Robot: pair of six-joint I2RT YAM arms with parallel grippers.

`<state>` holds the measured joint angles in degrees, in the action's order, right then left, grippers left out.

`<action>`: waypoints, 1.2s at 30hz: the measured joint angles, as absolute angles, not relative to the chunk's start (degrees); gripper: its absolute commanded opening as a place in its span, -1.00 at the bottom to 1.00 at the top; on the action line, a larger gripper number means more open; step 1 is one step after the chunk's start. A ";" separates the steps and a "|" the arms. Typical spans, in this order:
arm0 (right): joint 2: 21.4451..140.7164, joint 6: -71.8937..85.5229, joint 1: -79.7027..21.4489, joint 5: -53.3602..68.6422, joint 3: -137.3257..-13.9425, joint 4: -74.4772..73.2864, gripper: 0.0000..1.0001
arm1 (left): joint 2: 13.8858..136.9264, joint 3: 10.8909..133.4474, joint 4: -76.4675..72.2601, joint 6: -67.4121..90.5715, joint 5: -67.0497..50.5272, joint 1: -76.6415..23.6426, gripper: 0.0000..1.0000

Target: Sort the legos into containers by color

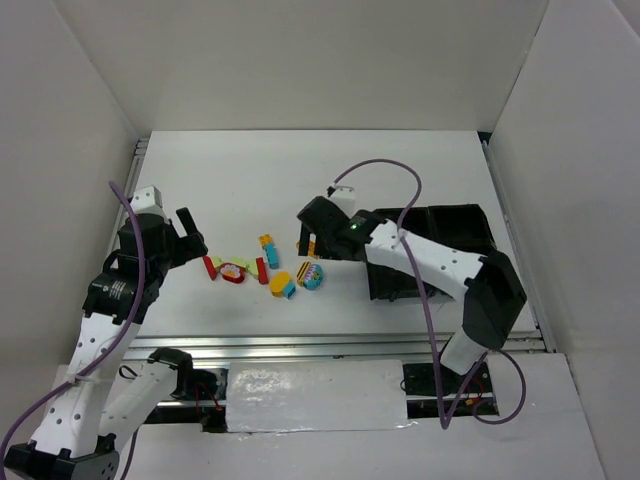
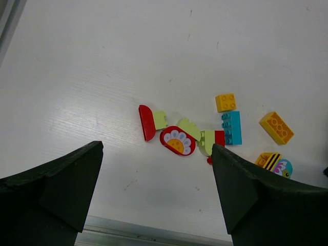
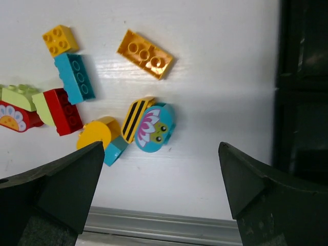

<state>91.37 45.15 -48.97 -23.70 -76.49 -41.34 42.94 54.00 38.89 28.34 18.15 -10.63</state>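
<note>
The striped yellow brick together with the cyan frog brick (image 1: 310, 276) (image 3: 148, 126) should be grabbed next by my right gripper, which closes across the outer sides of the joined pair.
The legos lie in a loose cluster (image 1: 262, 270) on the white table, left of the black tray (image 1: 462, 222). My left gripper (image 1: 190, 242) is open and empty, just left of the cluster. Its view shows a red flower brick (image 2: 177, 140), a red half-round (image 2: 146, 122), pale green pieces (image 2: 188, 127) and a cyan brick (image 2: 231, 127). My right gripper (image 1: 308, 238) is open and empty above the cluster's right end. Its view (image 3: 161, 148) shows a cyan frog brick (image 3: 155, 128), a striped yellow brick (image 3: 134, 117), an orange long brick (image 3: 145, 54) and a red brick (image 3: 62, 110).
The tray's wall (image 3: 302, 77) runs along the right of the right wrist view; my right arm covers much of the tray from above. A metal rail (image 1: 300, 345) runs along the table's near edge. White walls enclose the table on three sides.
</note>
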 measured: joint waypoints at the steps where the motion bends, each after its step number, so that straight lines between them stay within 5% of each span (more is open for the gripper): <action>1: 92.58 47.40 -50.39 -24.08 -76.51 -41.23 0.99 | 42.94 54.00 38.89 28.34 18.15 -10.63 0.99; 15: 111.90 61.58 -56.99 -27.27 -82.46 -43.00 0.99 | 42.92 54.00 38.89 28.23 18.06 -10.59 0.99; 34: 113.84 61.67 -54.70 -27.31 -79.15 -38.54 0.53 | 42.92 54.00 38.89 28.21 17.65 -10.59 0.99; 36: 113.89 61.54 -54.59 -27.24 -79.13 -38.52 0.37 | 42.92 54.00 38.89 28.21 17.65 -10.59 0.99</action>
